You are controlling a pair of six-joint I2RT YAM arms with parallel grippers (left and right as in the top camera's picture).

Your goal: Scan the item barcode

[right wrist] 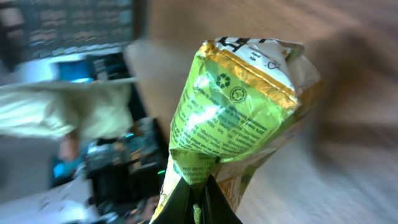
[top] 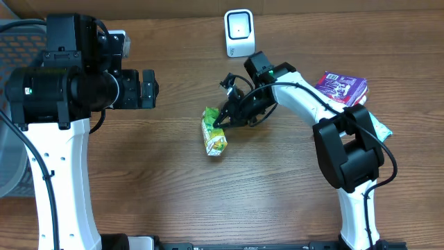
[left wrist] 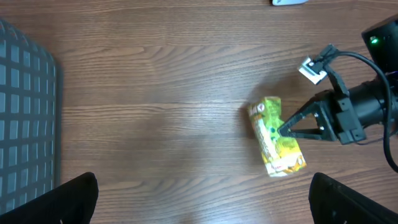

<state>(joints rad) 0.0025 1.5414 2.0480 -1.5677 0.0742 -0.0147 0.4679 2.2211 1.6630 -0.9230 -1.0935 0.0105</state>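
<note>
My right gripper is pinching only a thin crease at the packet's edge, so next I put it down and grip across its body (left wrist: 271, 132) from above before scanning.
A green and yellow snack packet (top: 214, 132) is held just above the wooden table near the middle. My right gripper (top: 220, 122) reaches in from the right and is shut on the packet's edge; in the right wrist view the packet (right wrist: 233, 106) is pinched between the two dark fingers (right wrist: 180, 202), its crimped gold seal pointing away. In the left wrist view the same packet (left wrist: 275, 137) shows with the right gripper's tips on its side. A white barcode scanner (top: 238, 32) stands at the table's back edge. My left gripper (top: 148, 88) hovers open at the left, empty, its fingers (left wrist: 71, 202) wide apart.
A purple packet (top: 341, 87) lies at the right beside the right arm, with a pale packet (top: 379, 126) partly under the arm. A grey mesh basket (left wrist: 25, 118) sits at the left edge of the table.
</note>
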